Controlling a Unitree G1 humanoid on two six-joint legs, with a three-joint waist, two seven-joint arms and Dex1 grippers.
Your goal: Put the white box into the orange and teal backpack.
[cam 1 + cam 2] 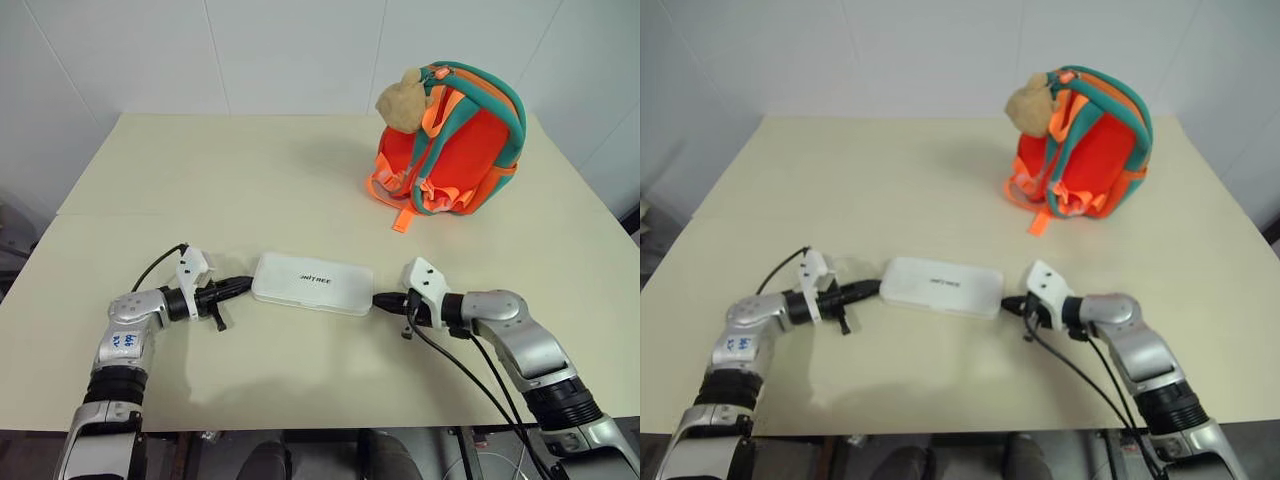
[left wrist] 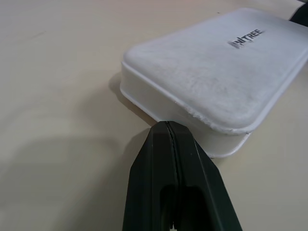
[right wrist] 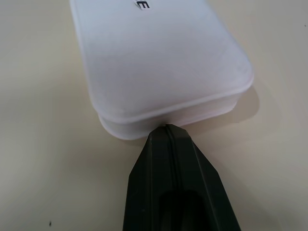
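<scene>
My left gripper will back off, as its shut fingers meet the white box's short end, then open them and take that end of the box [image 2: 187, 86] by its top and bottom.
The white box [image 1: 313, 283] lies flat on the cream table [image 1: 200, 180], near its front edge, dark lettering facing up. My left gripper [image 1: 248, 283] is shut, its tip right at the box's left short end [image 2: 211, 72]. My right gripper [image 1: 377, 299] is shut too, its tip against the box's right short end [image 3: 159, 62]. Neither has anything between its fingers. The orange and teal backpack [image 1: 455, 150] stands upright at the far right of the table, straps facing me, a tan plush toy [image 1: 402, 100] at its top.
Behind the table rises a white wall [image 1: 300, 50]. A black cable [image 1: 470, 370] trails from my right wrist over the table's front edge. A broad bare stretch of tabletop separates the box from the backpack.
</scene>
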